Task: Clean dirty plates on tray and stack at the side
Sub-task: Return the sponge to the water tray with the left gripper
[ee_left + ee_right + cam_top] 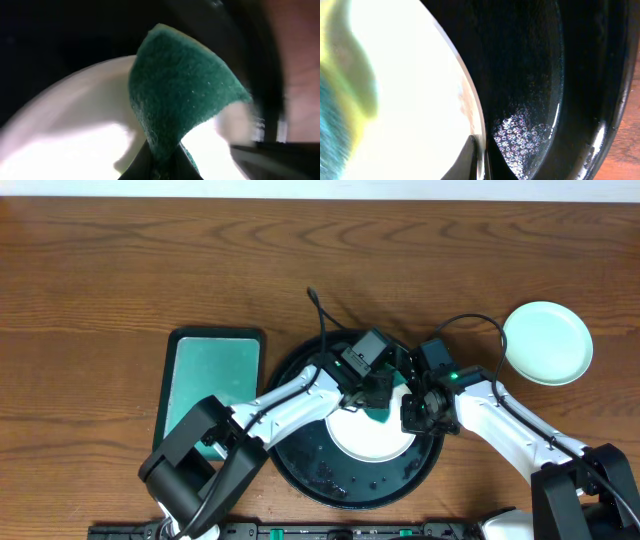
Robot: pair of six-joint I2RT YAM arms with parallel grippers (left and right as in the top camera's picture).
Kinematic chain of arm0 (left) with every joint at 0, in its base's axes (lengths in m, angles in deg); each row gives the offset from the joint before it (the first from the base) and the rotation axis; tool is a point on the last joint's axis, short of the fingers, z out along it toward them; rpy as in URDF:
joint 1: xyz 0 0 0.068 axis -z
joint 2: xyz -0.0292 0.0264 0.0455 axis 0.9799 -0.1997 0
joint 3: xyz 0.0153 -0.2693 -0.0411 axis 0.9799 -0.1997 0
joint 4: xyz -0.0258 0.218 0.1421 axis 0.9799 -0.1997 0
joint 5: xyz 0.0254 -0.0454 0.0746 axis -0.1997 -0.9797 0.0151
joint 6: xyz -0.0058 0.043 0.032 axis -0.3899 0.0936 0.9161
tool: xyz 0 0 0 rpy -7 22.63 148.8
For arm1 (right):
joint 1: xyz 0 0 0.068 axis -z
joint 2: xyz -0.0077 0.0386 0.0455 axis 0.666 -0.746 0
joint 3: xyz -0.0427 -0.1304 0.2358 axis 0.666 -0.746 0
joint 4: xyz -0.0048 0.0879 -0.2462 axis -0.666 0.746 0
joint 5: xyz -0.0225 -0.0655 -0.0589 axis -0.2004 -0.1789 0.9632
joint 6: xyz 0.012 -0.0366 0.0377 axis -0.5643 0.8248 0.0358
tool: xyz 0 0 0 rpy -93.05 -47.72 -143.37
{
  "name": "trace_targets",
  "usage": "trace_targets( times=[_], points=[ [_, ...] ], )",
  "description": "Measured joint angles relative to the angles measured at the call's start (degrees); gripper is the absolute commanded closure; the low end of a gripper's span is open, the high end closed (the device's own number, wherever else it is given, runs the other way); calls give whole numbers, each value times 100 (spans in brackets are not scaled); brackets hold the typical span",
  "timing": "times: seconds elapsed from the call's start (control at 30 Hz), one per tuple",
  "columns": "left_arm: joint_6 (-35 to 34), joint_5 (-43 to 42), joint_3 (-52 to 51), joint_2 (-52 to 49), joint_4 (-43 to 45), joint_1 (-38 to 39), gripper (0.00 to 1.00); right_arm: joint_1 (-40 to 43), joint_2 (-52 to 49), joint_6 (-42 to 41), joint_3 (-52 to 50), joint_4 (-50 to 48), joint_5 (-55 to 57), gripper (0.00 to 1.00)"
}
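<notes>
Next, my left gripper lets go of the green sponge around the middle of the green rectangular tray (pixel 218 387).
A white plate (pixel 368 438) lies on the black tray (pixel 300 465). My left gripper (pixel 372 406) is shut on a green sponge (pixel 180 90) and holds it up above the plate (pixel 75 135). My right gripper (pixel 412 412) is shut on the plate's right rim (pixel 479 150), one finger above and one below. The plate fills the left of the right wrist view (pixel 410 90), with the glossy wet tray floor (pixel 530 100) beside it. A pale mint-green plate (pixel 546 342) rests on the table at the far right, off the tray. A third plate is not in view.
A green rectangular tray (pixel 212 375) lies left of the black tray, partly under my left arm. Water drops dot the black tray's front floor (pixel 345 472). Brown wood table (pixel 120 270) extends behind and to the left.
</notes>
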Motion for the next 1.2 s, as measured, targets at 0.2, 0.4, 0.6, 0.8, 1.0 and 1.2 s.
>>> trace_targets(
  times=[0.2,0.4,0.6,0.8,1.0,1.2],
  points=[
    [400,706,133,164,-1099,-247,93,0,0,-9,2,-4,2,99],
    [616,1768,507,964,-2223,-271,93,0,0,-13,2,-9,2,99],
    [564,2559,678,1526,-3257,-684,93,0,0,-13,0,-9,2,99],
    [444,2850,678,1416,-3622,-2033,92,0,0,-13,0,-9,2,99],
    [647,2417,673,1399,-3309,-3351,93,0,0,-13,0,-24,2,99],
    [796,2076,592,863,-3276,-3899,93,0,0,-13,-2,-52,2,99]
  ],
)
